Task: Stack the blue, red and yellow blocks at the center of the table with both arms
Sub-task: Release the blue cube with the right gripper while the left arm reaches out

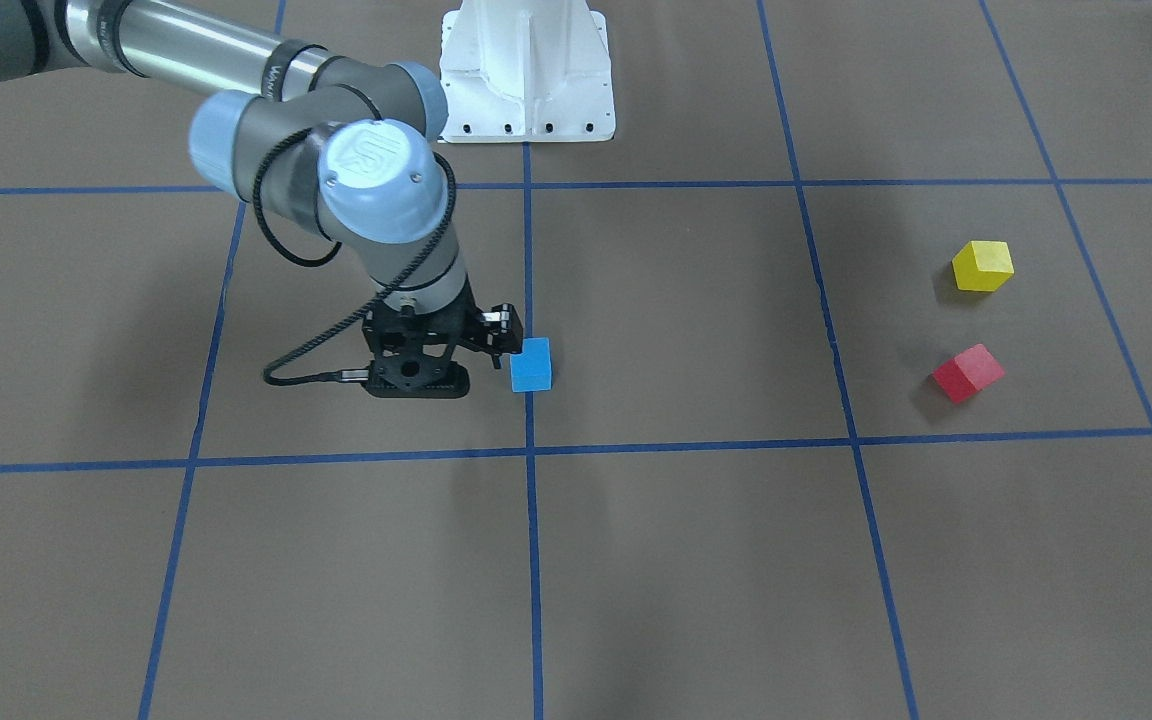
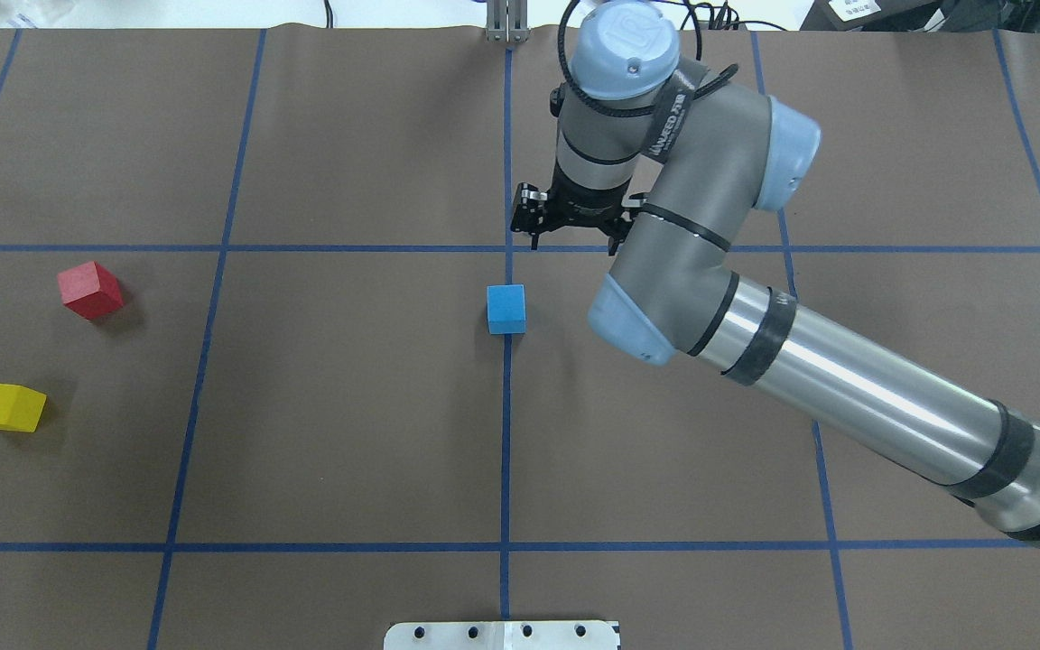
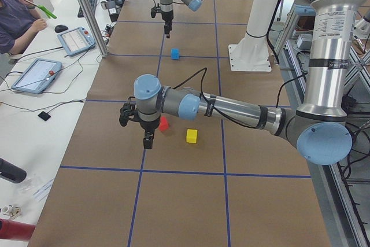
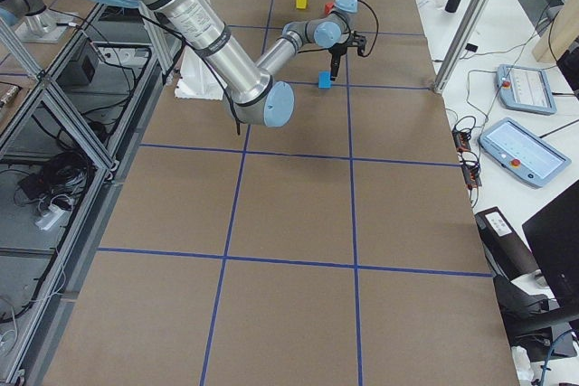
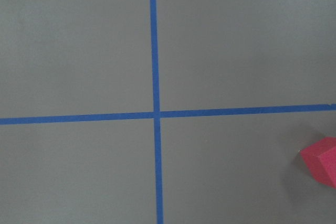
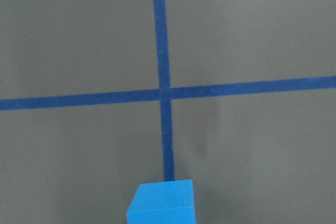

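The red block is lying near the yellow block. My left gripper closes on its opposite sides (image 1: 968, 373) (image 5: 322, 161) next.
The blue block (image 1: 531, 365) sits on the centre blue line of the table (image 2: 506, 309). My right gripper (image 1: 481, 345) hangs raised just beyond it on the far side (image 2: 574, 221), empty, and its jaws look open. The right wrist view shows the blue block (image 6: 161, 201) at the bottom edge. The red block (image 2: 89, 289) and the yellow block (image 2: 5, 406) lie far to my left. My left gripper (image 3: 148, 139) shows only in the exterior left view, hovering beside the red block (image 3: 163, 124); I cannot tell whether it is open. The red block (image 5: 320, 161) shows at the left wrist view's right edge.
The table is brown paper with a blue tape grid (image 2: 506, 451). The white robot base plate (image 1: 526, 80) stands at the near middle edge. An operator and tablets (image 3: 34, 73) sit at a side desk beyond the far edge.
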Tool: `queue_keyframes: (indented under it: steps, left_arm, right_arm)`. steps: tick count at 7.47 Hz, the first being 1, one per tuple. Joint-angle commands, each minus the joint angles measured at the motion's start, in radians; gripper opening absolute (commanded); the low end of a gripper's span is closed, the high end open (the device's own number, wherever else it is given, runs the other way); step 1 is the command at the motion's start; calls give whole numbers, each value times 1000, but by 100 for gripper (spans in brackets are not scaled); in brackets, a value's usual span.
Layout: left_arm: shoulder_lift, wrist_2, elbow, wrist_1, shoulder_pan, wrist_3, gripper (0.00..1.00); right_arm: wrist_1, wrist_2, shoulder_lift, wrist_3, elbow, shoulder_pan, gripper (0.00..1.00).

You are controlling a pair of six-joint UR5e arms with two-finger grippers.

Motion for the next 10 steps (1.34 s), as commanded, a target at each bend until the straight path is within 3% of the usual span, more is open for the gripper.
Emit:
queue_keyframes:
  steps: [1,4,5,8,10]
  left_arm:
    - [21,56,-137,-4,209,-326,100]
    - [10,200,-129,-123,408,-707,100]
    - [7,257,-112,-128,452,-746,100]
    - [-81,263,82,-243,456,-754,100]
    - [-122,263,117,-243,456,-754,100]
  right_arm:
    - [-181,3,-97,-256,142,134,99]
    - [-171,38,-235,-538,152,263,99]
    - [-169,35,-262,-590,150,277,99]
    - [-169,35,-266,-597,150,279,99]
    - [-169,34,-267,-596,146,278,99]
